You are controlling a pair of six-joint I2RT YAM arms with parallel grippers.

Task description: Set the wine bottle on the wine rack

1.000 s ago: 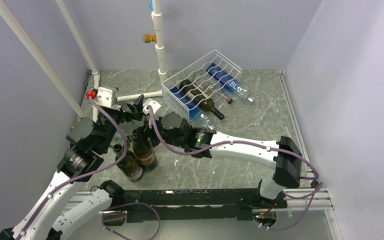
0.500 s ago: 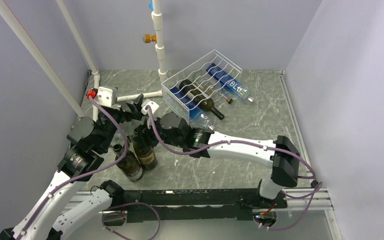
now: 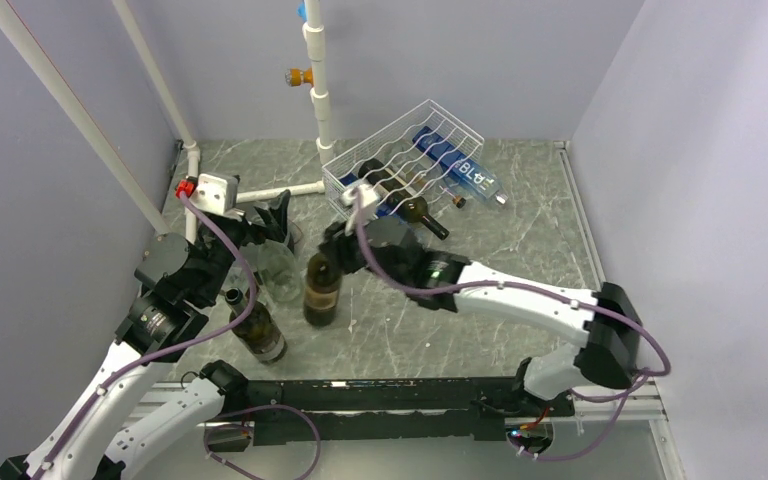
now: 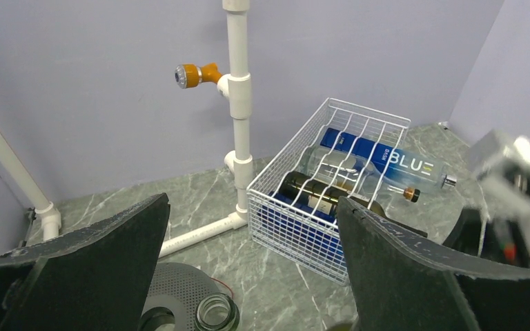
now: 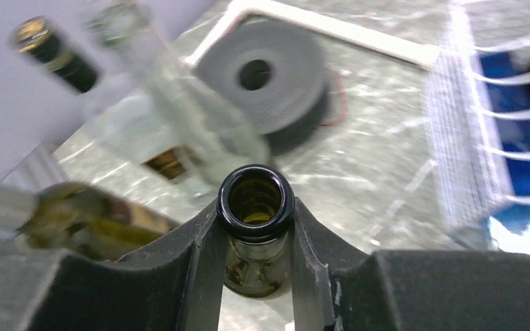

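The robot's right gripper needs to set the wine bottle down on the tabletop (image 3: 427, 310) between the wine rack and the black rail.
My right gripper (image 3: 334, 251) is shut on the neck of a dark olive wine bottle (image 3: 322, 292) and holds it upright in front of the wine rack. In the right wrist view the open bottle mouth (image 5: 256, 199) sits between my fingers (image 5: 203, 248). The white wire wine rack (image 3: 365, 198) stands at the back centre, with a dark bottle (image 3: 412, 207) and a blue bottle (image 3: 460, 168) lying in it. My left gripper (image 3: 277, 217) is open and empty, left of the held bottle. The rack also shows in the left wrist view (image 4: 297, 227).
A clear glass bottle (image 3: 278, 272) and another dark bottle (image 3: 257, 328) stand at the left, near my left arm. A grey round spool (image 5: 262, 76) lies behind them. White pipes (image 3: 318, 90) rise to the left of the rack. Walls close in on both sides.
My right gripper has carried the dark olive bottle to the right, away from the other standing bottles. The clear bottle now stands exposed. The left arm has not moved.
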